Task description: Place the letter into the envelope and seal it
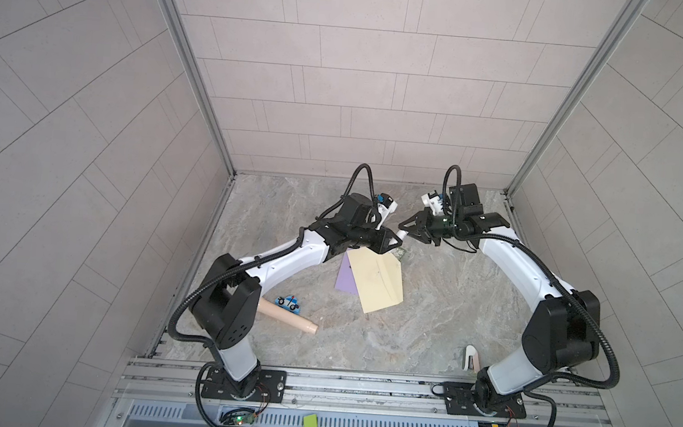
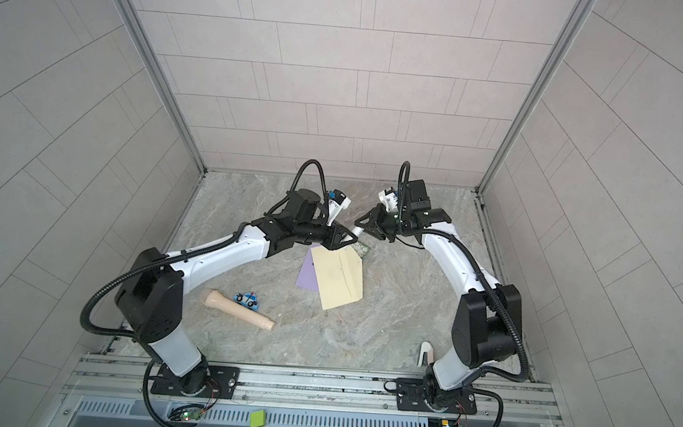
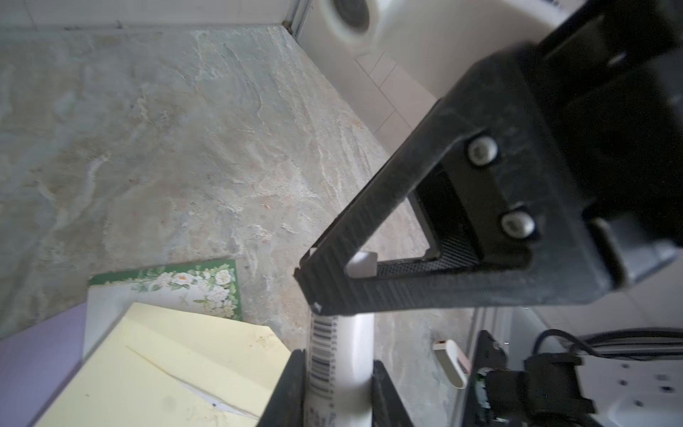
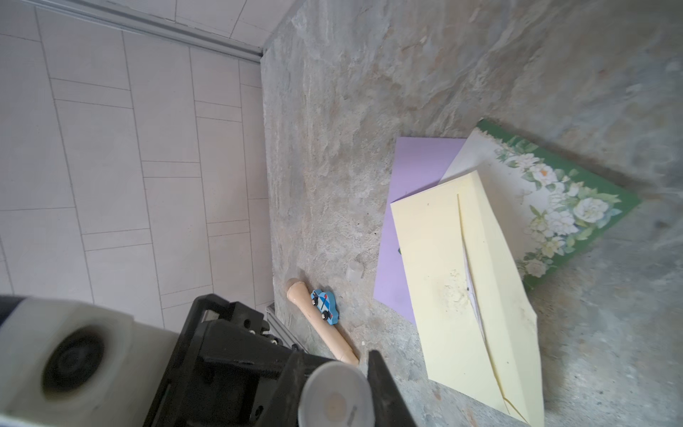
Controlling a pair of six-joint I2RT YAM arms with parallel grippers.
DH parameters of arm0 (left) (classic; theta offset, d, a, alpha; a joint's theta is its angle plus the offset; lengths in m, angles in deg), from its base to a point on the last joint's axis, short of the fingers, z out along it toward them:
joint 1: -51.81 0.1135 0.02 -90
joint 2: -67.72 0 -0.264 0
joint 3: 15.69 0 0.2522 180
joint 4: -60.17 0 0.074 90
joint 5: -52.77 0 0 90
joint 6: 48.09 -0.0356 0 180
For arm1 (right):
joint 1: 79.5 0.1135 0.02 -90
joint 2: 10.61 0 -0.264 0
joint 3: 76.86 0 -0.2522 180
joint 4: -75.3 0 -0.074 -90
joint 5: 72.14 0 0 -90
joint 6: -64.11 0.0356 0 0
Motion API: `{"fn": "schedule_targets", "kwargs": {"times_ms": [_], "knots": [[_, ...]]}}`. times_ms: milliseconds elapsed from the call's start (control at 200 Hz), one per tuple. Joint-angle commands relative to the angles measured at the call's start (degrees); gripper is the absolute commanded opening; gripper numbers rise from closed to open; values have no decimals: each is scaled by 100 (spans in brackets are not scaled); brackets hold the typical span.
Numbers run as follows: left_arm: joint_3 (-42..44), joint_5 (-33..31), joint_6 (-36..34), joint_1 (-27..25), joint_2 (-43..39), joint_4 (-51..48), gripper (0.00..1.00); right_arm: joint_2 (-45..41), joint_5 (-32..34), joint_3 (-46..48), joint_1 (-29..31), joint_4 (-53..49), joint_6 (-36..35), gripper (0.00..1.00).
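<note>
The glue stick's cap is at my right gripper's very ends, so it should open, back off and take the cap deeper inside (image 1: pixel 402 234).
A pale yellow envelope (image 1: pixel 376 282) (image 4: pixel 454 281) lies flat mid-table with its flap down. A thin white paper edge shows in the flap seam; I cannot tell whether it is the letter. A white glue stick (image 1: pixel 402 234) (image 3: pixel 351 351) with a barcode hangs in the air just beyond the envelope's far corner. My left gripper (image 1: pixel 395 240) (image 3: pixel 338 366) is shut on one end of it, fingers pressed on both sides. My right gripper (image 1: pixel 405 228) (image 4: pixel 334 366) is shut on the other end, whose round face (image 4: pixel 334 399) looks at the right wrist camera.
A floral card with a green border (image 4: pixel 554 192) and a purple sheet (image 1: pixel 345 279) lie partly under the envelope. A beige wooden peg (image 1: pixel 288 316) and a blue toy car (image 1: pixel 288 302) sit front left. A small white-and-pink item (image 1: pixel 471 358) lies by the right arm's base.
</note>
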Motion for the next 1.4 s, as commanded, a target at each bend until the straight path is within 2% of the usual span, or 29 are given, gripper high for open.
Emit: {"fn": "schedule_targets", "kwargs": {"times_ms": [0,120,225,390,440,480,515,565,660,776,906,1036,1216,1396], "knots": [[-289,-1432,-923,-572,-148,-41,0,-75,913,-93,210,-388,188,0],[-308,-2563,-1562,-1109,-139,112,0,-70,1459,50,286,-395,666,0],[-289,-3254,-2169,-1501,-82,300,0,-15,1534,261,290,-249,1024,0],[-175,-3232,-2148,-1524,-151,493,0,26,1287,375,278,-95,1149,0],[-181,-3012,-2129,-1468,-182,423,0,0,1110,375,254,44,1108,1],[-209,-2771,-2046,-1394,-196,321,0,-41,877,384,228,250,1069,10],[-250,-2493,-1907,-1313,-210,210,0,-99,687,388,198,438,1067,22],[-323,-1909,-1660,-1138,-208,63,0,-185,391,401,129,715,1057,36],[-400,-803,-1059,-768,-189,-57,0,-357,21,334,-57,866,945,47],[-427,373,-403,-396,-138,38,0,-527,-484,327,-362,981,750,50],[-389,1201,238,-54,-14,221,0,-609,-933,226,-594,688,360,51],[-186,1302,493,96,-54,555,0,-632,-1090,16,-610,-92,-329,51],[-173,1286,489,121,-47,537,0,-630,-1119,129,-603,-115,-395,50],[-177,1203,497,130,-11,536,0,-557,-1160,99,-593,-77,-403,36]]}}
